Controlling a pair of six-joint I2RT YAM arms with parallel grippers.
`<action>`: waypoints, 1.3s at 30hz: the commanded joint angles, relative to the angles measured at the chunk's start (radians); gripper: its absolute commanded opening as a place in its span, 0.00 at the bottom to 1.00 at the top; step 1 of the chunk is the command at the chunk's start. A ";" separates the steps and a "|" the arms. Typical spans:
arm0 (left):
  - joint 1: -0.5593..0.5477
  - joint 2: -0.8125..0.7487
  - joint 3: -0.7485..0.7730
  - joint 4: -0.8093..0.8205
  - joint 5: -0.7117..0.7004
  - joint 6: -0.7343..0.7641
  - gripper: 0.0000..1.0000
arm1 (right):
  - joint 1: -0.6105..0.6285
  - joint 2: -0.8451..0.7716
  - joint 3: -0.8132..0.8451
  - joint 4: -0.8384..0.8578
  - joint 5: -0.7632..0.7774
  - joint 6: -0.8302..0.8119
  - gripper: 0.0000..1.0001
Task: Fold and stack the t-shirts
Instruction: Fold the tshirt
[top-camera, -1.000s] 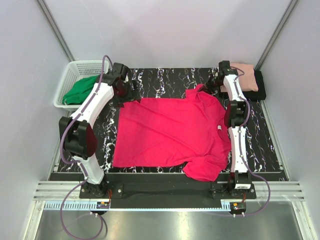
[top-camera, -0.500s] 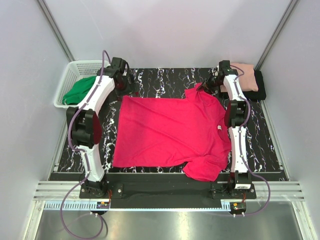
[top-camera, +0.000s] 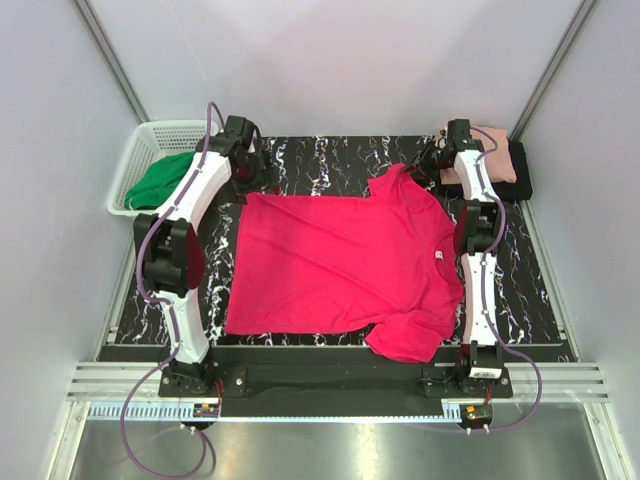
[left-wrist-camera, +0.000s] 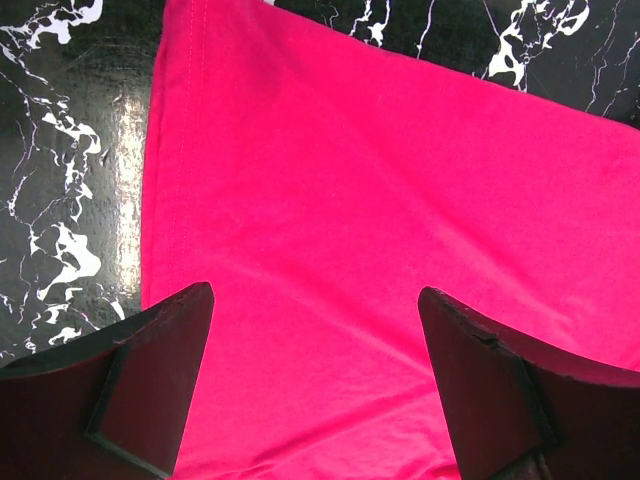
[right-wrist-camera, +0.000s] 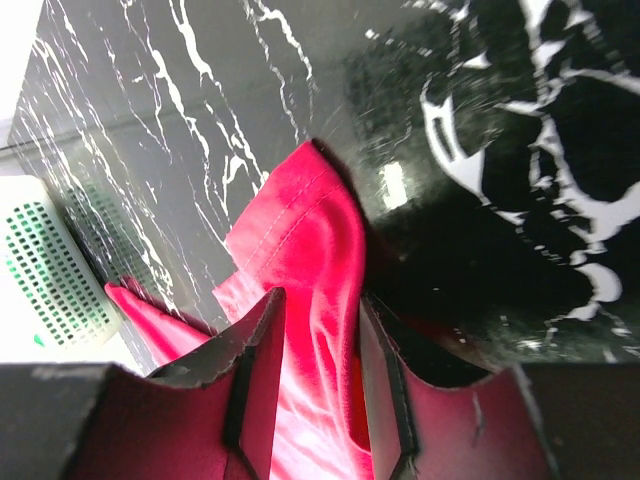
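The far sleeve of the crimson-pink t-shirt is loose between my right gripper's fingers, so I need to pinch the sleeve's fold (right-wrist-camera: 333, 325) firmly before my left gripper grabs the hem corner.
The crimson-pink t-shirt (top-camera: 340, 260) lies spread flat on the black marbled mat. My left gripper (top-camera: 255, 172) hovers over its far left corner, and in the left wrist view it (left-wrist-camera: 315, 295) is wide open above the cloth (left-wrist-camera: 380, 180) with nothing pinched. At the far right sleeve, my right gripper (top-camera: 430, 165) has its fingers apart (right-wrist-camera: 320, 297), and the sleeve's cloth (right-wrist-camera: 300, 230) lies loose between them. A folded salmon-pink t-shirt (top-camera: 497, 150) rests on a folded black t-shirt (top-camera: 520, 178) at the far right corner.
A white mesh basket (top-camera: 135, 165) holding a green cloth (top-camera: 160, 180) stands on the mat at the far left; it also shows in the right wrist view (right-wrist-camera: 40, 260). Grey walls close in three sides. A metal rail (top-camera: 330, 375) runs along the near edge.
The right jaws opened from shut, and the sleeve still stands bunched up between them. The left arm drew its gripper back from the shirt's corner toward the far edge.
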 joint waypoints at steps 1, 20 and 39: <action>0.000 -0.046 0.010 0.011 0.026 0.017 0.88 | -0.007 -0.063 0.001 0.028 0.023 0.004 0.42; 0.000 -0.049 -0.002 0.012 0.015 0.026 0.88 | -0.015 0.004 0.036 0.054 -0.014 0.074 0.36; 0.000 -0.057 0.002 0.012 -0.011 0.018 0.88 | -0.013 -0.005 0.029 0.015 0.022 0.060 0.00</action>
